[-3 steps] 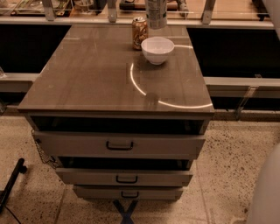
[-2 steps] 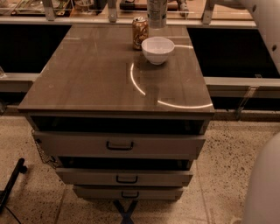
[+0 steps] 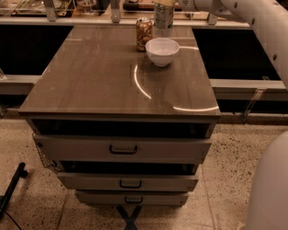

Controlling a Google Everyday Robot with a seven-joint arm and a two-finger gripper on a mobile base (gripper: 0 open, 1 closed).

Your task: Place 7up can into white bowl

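Next, my gripper lets go of the 7up can upright in the middle of the white bowl (image 3: 165, 48), near the orange-brown can.
The 7up can (image 3: 163, 19), silvery with greenish markings, is held upright in my gripper above the brown cabinet top (image 3: 103, 76), and its top is cut off by the upper edge of the view. The white bowl (image 3: 162, 50) sits just in front of it and holds nothing. My white arm (image 3: 256, 22) reaches in from the upper right. My gripper (image 3: 179, 3) is at the top edge, just right of the can's top, and is mostly out of view.
An orange-brown can (image 3: 144, 33) stands upright just left of the bowl and the 7up can. The cabinet has three drawers with dark handles (image 3: 123, 149). A counter with racks runs behind it (image 3: 54, 11). My white base (image 3: 270, 188) shows at the lower right.
My white arm has come into view from the upper right and lowered the 7up can. The orange-brown can and the bowl have not moved.
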